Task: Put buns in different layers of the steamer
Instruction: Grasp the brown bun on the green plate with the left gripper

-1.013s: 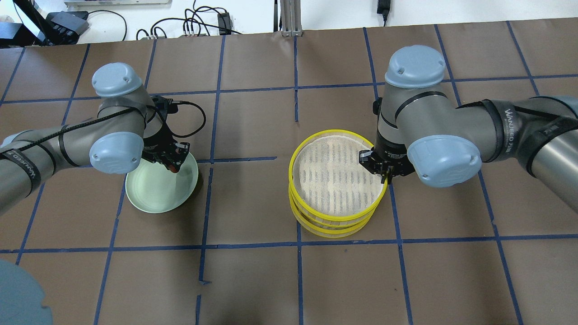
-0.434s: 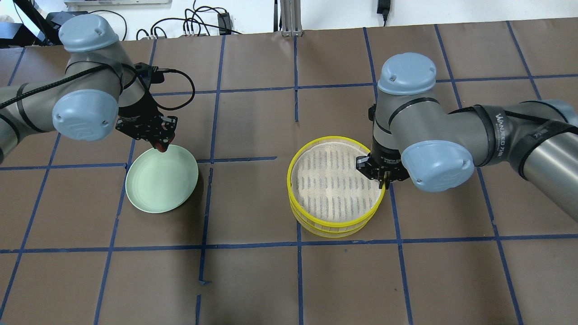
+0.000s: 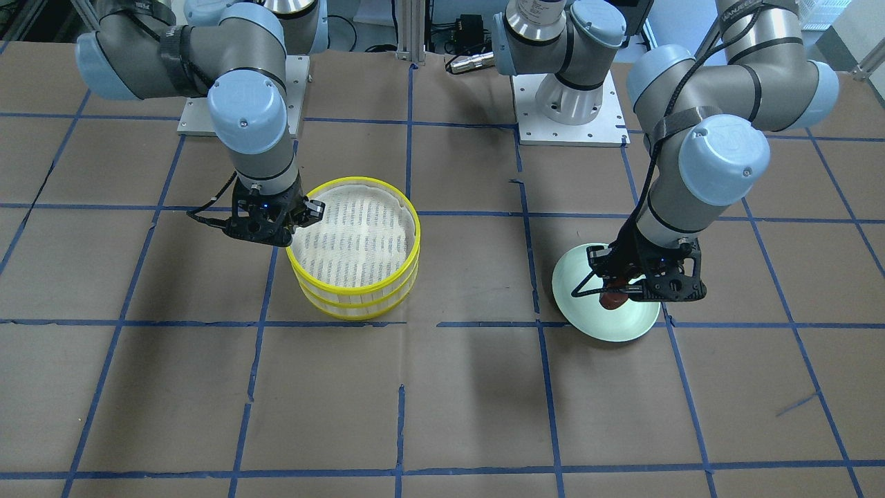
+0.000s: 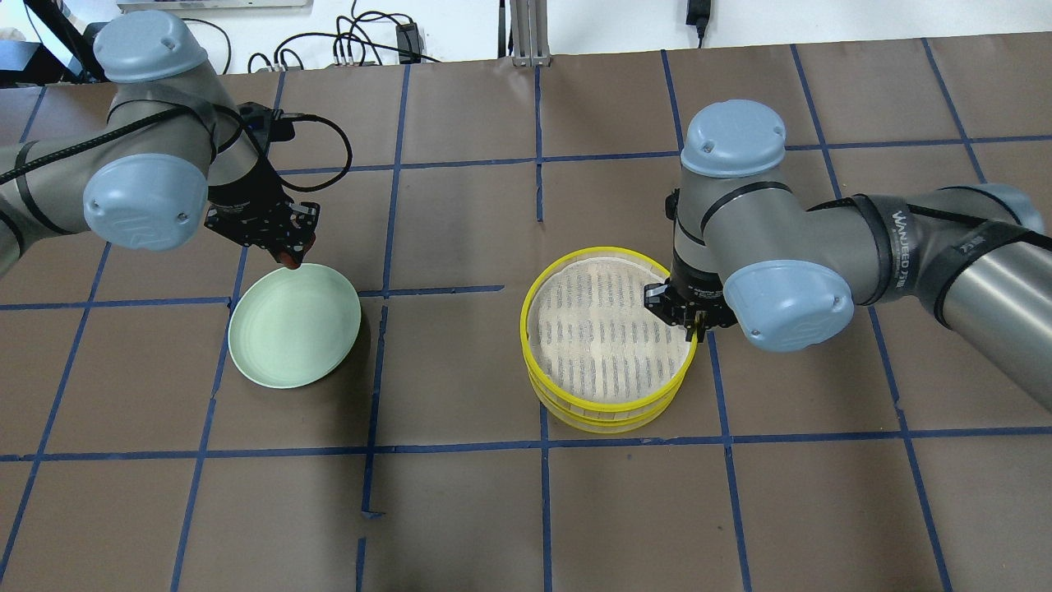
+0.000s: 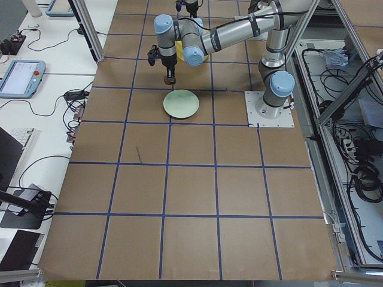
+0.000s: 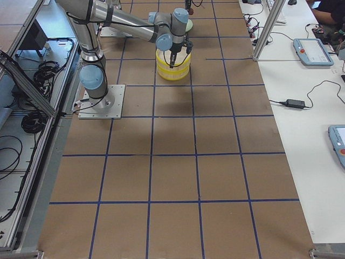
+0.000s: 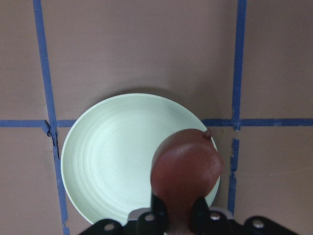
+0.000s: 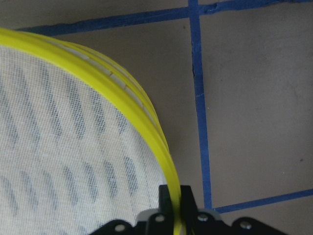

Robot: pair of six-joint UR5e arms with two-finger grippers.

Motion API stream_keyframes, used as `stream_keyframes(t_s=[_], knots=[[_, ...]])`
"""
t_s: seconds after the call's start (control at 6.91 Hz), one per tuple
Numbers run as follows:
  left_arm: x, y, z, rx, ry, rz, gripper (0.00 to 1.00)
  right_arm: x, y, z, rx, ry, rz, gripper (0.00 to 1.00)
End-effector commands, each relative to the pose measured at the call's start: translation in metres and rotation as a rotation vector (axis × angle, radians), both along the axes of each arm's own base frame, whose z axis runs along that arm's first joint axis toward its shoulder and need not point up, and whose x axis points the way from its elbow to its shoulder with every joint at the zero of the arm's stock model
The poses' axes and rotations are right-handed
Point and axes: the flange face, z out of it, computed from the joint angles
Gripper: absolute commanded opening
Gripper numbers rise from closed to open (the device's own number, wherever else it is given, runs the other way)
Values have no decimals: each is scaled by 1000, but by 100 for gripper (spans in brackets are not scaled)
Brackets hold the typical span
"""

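My left gripper is set to place the reddish-brown bun. It will let go of it on the top steamer layer's mesh bottom (image 3: 373, 250), a little off-center toward the green plate.
My left gripper (image 4: 288, 253) is shut on the dark reddish-brown bun (image 4: 288, 261), which also shows in the left wrist view (image 7: 186, 169). It holds the bun in the air over the far edge of the pale green plate (image 4: 283, 345). The two yellow-rimmed steamer layers stand stacked, the top layer (image 4: 606, 253) on the lower one (image 4: 608, 422). My right gripper (image 4: 695, 326) is shut on the top layer's yellow rim (image 8: 166, 161) at its right side. The top layer's mesh floor is bare. The white bun is out of view.
The plate (image 3: 588, 273) has nothing lying on it. Brown table paper with blue tape lines (image 4: 542, 448) lies all around. Cables (image 4: 362, 41) run along the far edge. The two arm bases (image 3: 567, 104) stand at the robot's side.
My left gripper has risen with the reddish-brown bun, and hardly moved sideways. My right gripper and the top layer shifted slightly.
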Motion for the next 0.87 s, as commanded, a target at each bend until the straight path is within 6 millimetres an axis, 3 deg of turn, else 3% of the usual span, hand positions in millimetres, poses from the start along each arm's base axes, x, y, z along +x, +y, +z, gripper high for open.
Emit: stream_keyframes(t_s=[0.0,0.14,0.29,0.43,0.72], knots=[[0,0,1,-1,0,0,29,-1,0,-2,-4,10,5,6],[0,0,1,-1,0,0,29,-1,0,-2,-5,13,4,7],[-2,0,1,-2,0,-2,29,1,-1,0,-8,-6,-7,62],[-18,0,1,-7,-3,27,29,0,-5,6,-19,-1,-11,100],[-112,10,14,-44,1,47,29,-6,-19,32,-44,-2,-10,100]])
